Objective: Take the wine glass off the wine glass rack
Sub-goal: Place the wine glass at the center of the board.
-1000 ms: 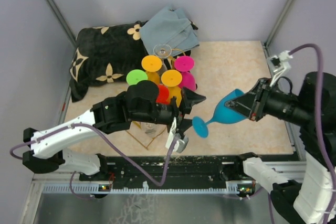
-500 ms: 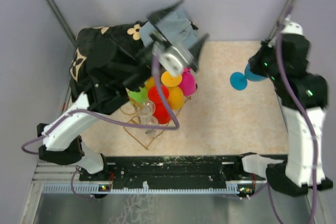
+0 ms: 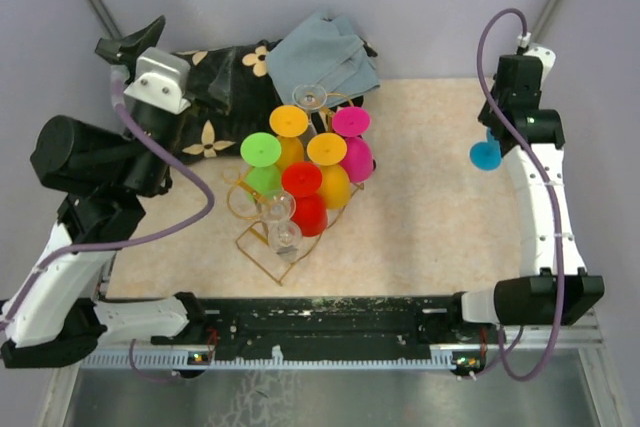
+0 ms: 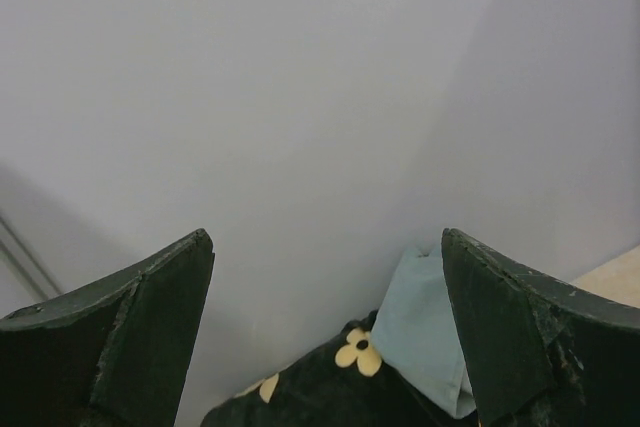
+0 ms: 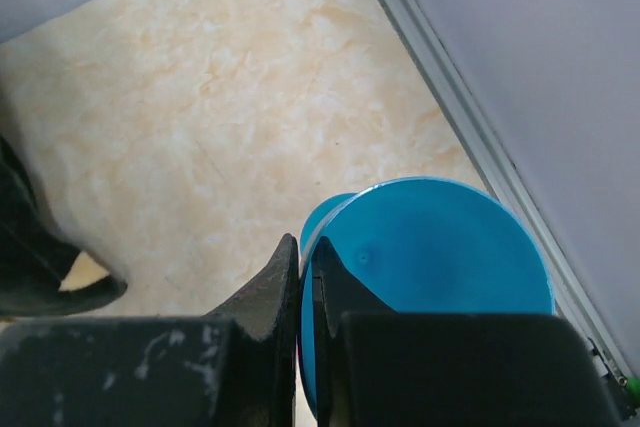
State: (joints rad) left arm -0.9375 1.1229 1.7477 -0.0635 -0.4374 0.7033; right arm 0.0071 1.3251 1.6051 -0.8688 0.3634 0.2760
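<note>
The robot will stand the blue wine glass on the bare tabletop (image 3: 476, 186) near the metal rail and let go of it with its right gripper.
The gold wire wine glass rack (image 3: 258, 247) stands mid-table with several glasses hung on it: green (image 3: 260, 150), orange (image 3: 288, 121), magenta (image 3: 351, 122), yellow (image 3: 327, 150), red (image 3: 301, 180) and clear ones (image 3: 284, 236). My right gripper (image 3: 497, 135) is off at the far right, well clear of the rack. It is shut on a blue wine glass (image 3: 486, 154). In the right wrist view the gripper (image 5: 306, 259) pinches the blue glass's (image 5: 440, 247) thin edge. My left gripper (image 3: 135, 42) is raised at the far left, open and empty (image 4: 325, 277).
A black cloth with cream flowers (image 3: 200, 97) and a folded blue-grey cloth (image 3: 325, 52) lie at the back, behind the rack; both show in the left wrist view (image 4: 420, 337). Grey walls close in the table. A metal rail (image 5: 470, 117) runs along the right edge.
My left arm has swung up and back from the rack to the far left. My right arm has carried the blue glass away from the rack to the far right edge.
</note>
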